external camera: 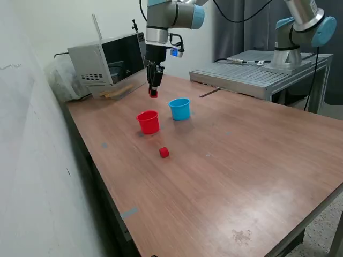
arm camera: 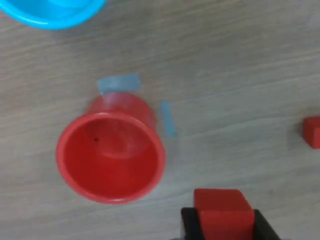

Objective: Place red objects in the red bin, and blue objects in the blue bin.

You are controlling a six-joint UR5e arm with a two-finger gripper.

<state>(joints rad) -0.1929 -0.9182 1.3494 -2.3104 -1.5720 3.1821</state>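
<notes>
The robot's gripper will release the red cube inside the empty red cup [external camera: 149,126] [arm camera: 114,149], beside the light blue cup.
My gripper [external camera: 154,92] is shut on a small red cube [arm camera: 222,214] and holds it in the air above and a little behind the red cup [external camera: 148,121]. The wrist view shows the red cup [arm camera: 111,151] upright, open and empty inside. The light blue cup [external camera: 179,108] stands upright just to the exterior view's right of the red cup; its rim shows in the wrist view [arm camera: 52,12]. A second red cube [external camera: 164,152] lies on the table in front of the red cup and shows at the edge of the wrist view [arm camera: 312,132]. No dark blue cubes are in view.
A microwave-like grey box [external camera: 110,61] stands at the table's back left. My arm's base [external camera: 300,27] stands on a metal platform [external camera: 257,72] at the back right. Blue tape marks [arm camera: 118,82] lie on the wooden table [external camera: 241,176] by the red cup.
</notes>
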